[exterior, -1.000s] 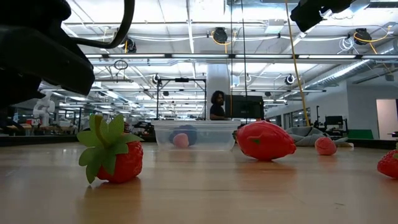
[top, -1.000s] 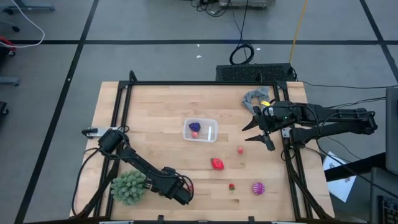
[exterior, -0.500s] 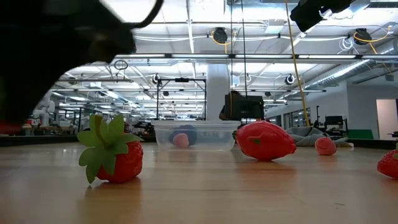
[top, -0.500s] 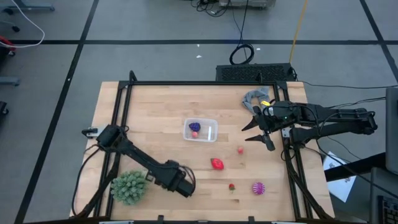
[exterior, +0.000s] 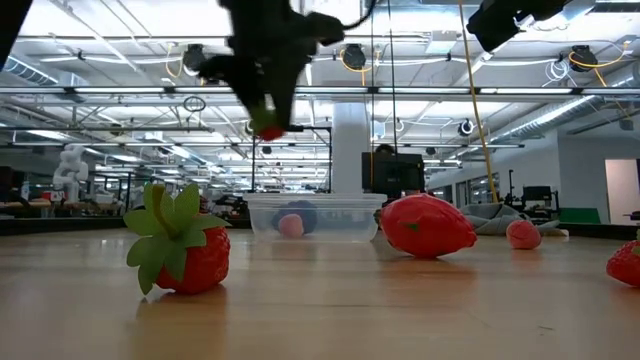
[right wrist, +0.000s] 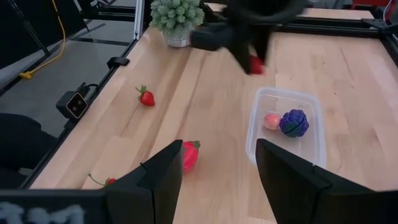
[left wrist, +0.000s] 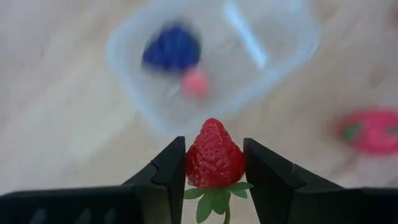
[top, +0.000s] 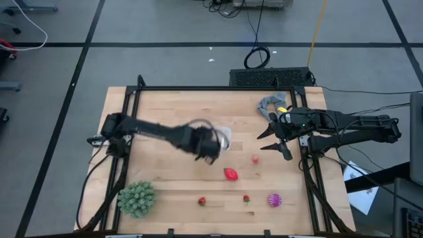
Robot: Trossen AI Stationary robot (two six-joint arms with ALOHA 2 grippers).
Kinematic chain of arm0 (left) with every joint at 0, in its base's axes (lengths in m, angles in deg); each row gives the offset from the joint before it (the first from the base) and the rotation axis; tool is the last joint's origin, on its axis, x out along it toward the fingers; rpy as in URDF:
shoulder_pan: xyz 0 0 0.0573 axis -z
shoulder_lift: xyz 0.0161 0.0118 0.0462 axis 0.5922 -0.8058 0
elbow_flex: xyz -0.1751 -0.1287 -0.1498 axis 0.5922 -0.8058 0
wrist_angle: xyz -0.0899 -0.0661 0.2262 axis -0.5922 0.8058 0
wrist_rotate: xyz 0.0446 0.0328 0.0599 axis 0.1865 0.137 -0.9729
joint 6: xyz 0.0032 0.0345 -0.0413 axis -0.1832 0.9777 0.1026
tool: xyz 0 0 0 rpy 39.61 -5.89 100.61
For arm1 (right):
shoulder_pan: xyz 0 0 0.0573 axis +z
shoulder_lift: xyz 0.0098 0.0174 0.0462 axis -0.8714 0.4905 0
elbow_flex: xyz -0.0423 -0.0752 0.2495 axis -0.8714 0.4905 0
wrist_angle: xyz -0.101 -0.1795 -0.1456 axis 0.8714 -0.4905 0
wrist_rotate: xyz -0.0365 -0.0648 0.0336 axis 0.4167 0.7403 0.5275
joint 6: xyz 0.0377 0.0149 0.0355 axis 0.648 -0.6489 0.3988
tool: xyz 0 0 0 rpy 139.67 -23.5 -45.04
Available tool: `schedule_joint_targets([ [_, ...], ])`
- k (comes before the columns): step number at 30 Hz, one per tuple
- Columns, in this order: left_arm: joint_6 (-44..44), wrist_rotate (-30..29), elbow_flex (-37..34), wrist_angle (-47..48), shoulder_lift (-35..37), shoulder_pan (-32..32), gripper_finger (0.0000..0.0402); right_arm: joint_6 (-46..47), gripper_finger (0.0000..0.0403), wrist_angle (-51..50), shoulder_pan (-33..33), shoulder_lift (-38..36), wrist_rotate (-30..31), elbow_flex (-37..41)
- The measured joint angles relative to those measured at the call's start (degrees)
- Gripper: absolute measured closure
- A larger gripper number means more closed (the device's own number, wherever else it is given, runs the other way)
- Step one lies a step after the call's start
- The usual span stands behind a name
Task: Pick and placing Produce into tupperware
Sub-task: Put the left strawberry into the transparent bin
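My left gripper will release the strawberry in the tub (top: pixel 215 141) (left wrist: pixel 219 64) between the pink fruit and the pale piece.
My left gripper (top: pixel 209 151) hangs in the air over the near edge of the clear tupperware tub (top: pixel 223 135), shut on a small red strawberry (left wrist: pixel 214 155). The tub (right wrist: pixel 286 121) rests flat on the table and holds a purple fruit (right wrist: pixel 293 122) and a pink one (right wrist: pixel 272 121). On the table lie a larger red fruit (top: pixel 230 174), a small pink fruit (top: pixel 255 158), two small strawberries (top: pixel 201 201) (top: pixel 246 198) and the magenta spiky ball (top: pixel 273 199). My right gripper (top: pixel 263 142) waits open near the right edge. My left gripper pinches the strawberry between its two fingers (left wrist: pixel 174 163), one on each side of the wide, leafy end (left wrist: pixel 198 167). The fingers point down from above. The berry is lifted clear of the table, with its tip away from the wrist and its green leaves (left wrist: pixel 214 198) toward it.
The big green potted plant (top: pixel 137 198) stands at the near left corner. A grey cloth (top: pixel 271 104) lies at the far right, behind my right gripper. Black frame rails (top: pixel 125 119) run along the table's left, far and right sides. Bare wood lies left of the tub.
My left gripper has risen from the table beside the green potted plant and swung toward the far edge and rightward to the tub, carrying the strawberry clear of the table. Its move has uncovered a small strawberry on the table near the near edge.
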Motion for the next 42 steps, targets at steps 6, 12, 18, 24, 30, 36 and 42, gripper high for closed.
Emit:
schedule_joint_targets([
  [6,12.37,1.53,-0.31,-11.13,-0.07,-6.6,0.0269,0.07,0.0211,-1.28,0.0,0.0,-0.01,0.0],
  [12,17.16,4.13,-0.28,-16.5,-1.53,-7.91,0.027,0.0,0.0211,-1.23,-0.02,0.0,0.01,0.0],
  [18,19.08,6.57,-0.35,-16.99,-6.63,-8.32,0.027,-0.53,0.0211,-1.0,-0.11,0.0,0.22,0.0],
  [24,20.27,8.85,-0.42,-18.09,-9.03,-9.5,0.027,-0.95,0.0211,-1.24,-0.17,0.0,4.22,0.0],
  [30,21.56,9.18,-0.39,-18.74,-10.21,-10.31,0.027,-3.12,0.0211,-0.75,-0.17,0.0,6.41,0.0],
  [36,22.04,11.66,-0.37,-19.09,-12.59,-11.72,0.027,-3.24,0.0211,0.11,-0.17,0.0,6.43,0.0],
  [42,22.63,11.93,-0.42,-18.67,-13.49,-12.25,0.027,-3.45,0.0211,0.58,-0.17,-0.02,6.46,0.0],
])
